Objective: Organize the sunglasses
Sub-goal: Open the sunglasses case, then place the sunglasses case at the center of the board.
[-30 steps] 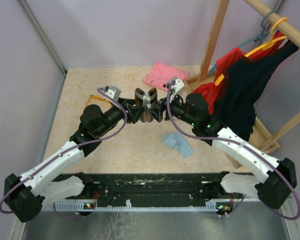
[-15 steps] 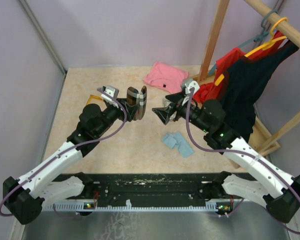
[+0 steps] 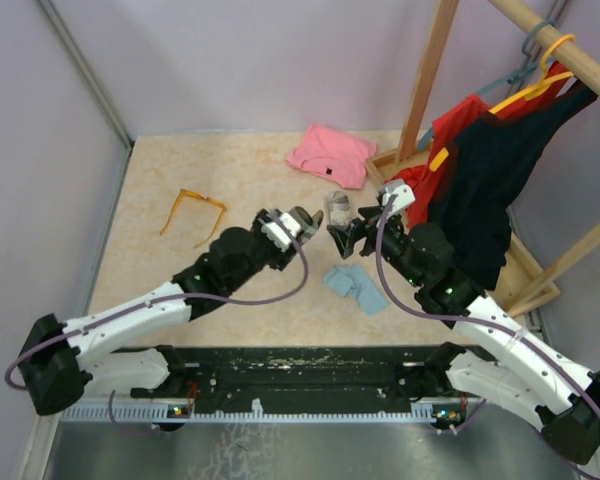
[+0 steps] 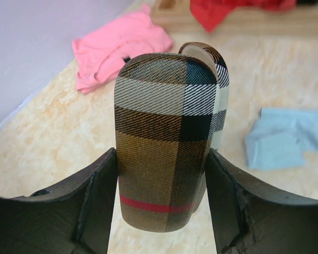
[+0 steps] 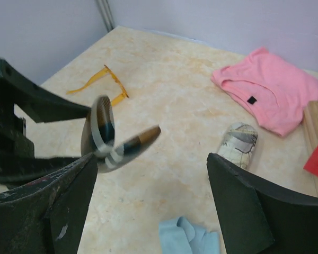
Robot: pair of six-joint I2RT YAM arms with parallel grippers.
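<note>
Next, I release the brown plaid case from my left gripper between the orange-amber sunglasses and the light blue cloths (image 3: 282,264).
The orange-amber sunglasses (image 3: 192,212) lie on the table at the far left, away from both arms; they also show in the right wrist view (image 5: 98,84). My left gripper (image 3: 298,222) is shut on a brown plaid case (image 4: 164,143) and holds it upright above the table centre. In the right wrist view the plaid case (image 5: 114,140) looks blurred, with its lid standing open. My right gripper (image 5: 148,206) is open and empty, just right of the plaid case (image 3: 300,216).
A grey-patterned case (image 3: 337,207) lies between the grippers and the pink shirt (image 3: 330,152). Light blue cloths (image 3: 357,285) lie below my right gripper. A wooden rack (image 3: 425,80) with red and black clothes (image 3: 480,190) stands at the right.
My left arm has come down over the table centre, carrying the plaid case. My right gripper let go of the case and drew back to the right. The grey-patterned case now shows.
</note>
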